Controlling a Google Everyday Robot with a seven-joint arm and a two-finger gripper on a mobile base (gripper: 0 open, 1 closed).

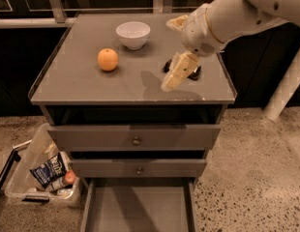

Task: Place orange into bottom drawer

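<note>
The robot's gripper will next go to the orange in front of the white bowl and close around the orange's middle (108,59).
The orange (107,59) sits on the grey cabinet top (92,86), left of centre, in front of the white bowl (133,34). The bottom drawer (138,209) is pulled out at the foot of the cabinet, its flat grey floor bare. My gripper (173,78) hangs from the white arm coming in from the upper right. It hovers over the right-centre of the top, well to the right of the orange and apart from it.
A dark flat packet (194,72) lies on the top, mostly hidden behind the gripper. Two grey drawer fronts with knobs (136,140) are above the open drawer. A clear bin with snack packets (43,175) stands on the floor at the left.
</note>
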